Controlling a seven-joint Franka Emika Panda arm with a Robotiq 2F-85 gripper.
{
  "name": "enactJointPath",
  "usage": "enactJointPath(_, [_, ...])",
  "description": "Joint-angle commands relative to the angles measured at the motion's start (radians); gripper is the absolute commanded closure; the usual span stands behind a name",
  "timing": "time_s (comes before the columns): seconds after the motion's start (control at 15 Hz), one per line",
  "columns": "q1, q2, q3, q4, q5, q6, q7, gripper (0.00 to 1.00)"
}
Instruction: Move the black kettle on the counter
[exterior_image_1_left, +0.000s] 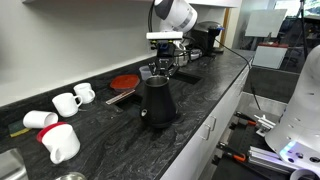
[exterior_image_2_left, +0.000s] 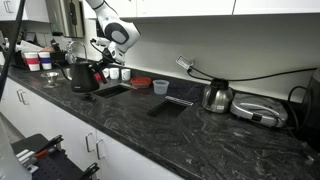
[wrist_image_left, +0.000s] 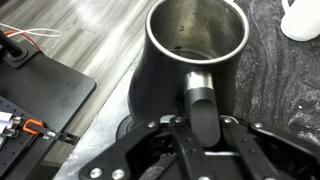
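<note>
The counter has a free spot between the nearest white mug and the front edge. Next, I set the black kettle down there on the bare counter (exterior_image_1_left: 128, 149) with my gripper.
The black kettle (exterior_image_1_left: 157, 103) is held upright just above the dark speckled counter (exterior_image_1_left: 205, 100), near its front edge, in both exterior views (exterior_image_2_left: 83, 78). Its lid is off; the wrist view looks into its steel inside (wrist_image_left: 195, 28). My gripper (exterior_image_1_left: 165, 70) sits at the kettle's side handle, also shown in an exterior view (exterior_image_2_left: 97, 62). In the wrist view the kettle's side handle (wrist_image_left: 200, 100) runs between my fingers (wrist_image_left: 203, 125), which lie close against it on both sides.
Several white mugs (exterior_image_1_left: 66, 102) lie beside the kettle, with a red disc (exterior_image_1_left: 124, 82) by the wall. A black coffee machine (exterior_image_1_left: 207, 38) stands further along. A blue cup (exterior_image_2_left: 161, 87) and a steel pot (exterior_image_2_left: 217, 95) are on the counter (exterior_image_2_left: 200, 130).
</note>
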Motion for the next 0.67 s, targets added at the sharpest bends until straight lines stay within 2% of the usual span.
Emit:
enactJointPath(0.0, [0.003, 0.001, 0.006, 0.003, 0.007, -0.003, -0.003, 0.94])
enactJointPath(0.6, [0.075, 0.053, 0.080, 0.087, 0.090, -0.001, -0.012, 0.94])
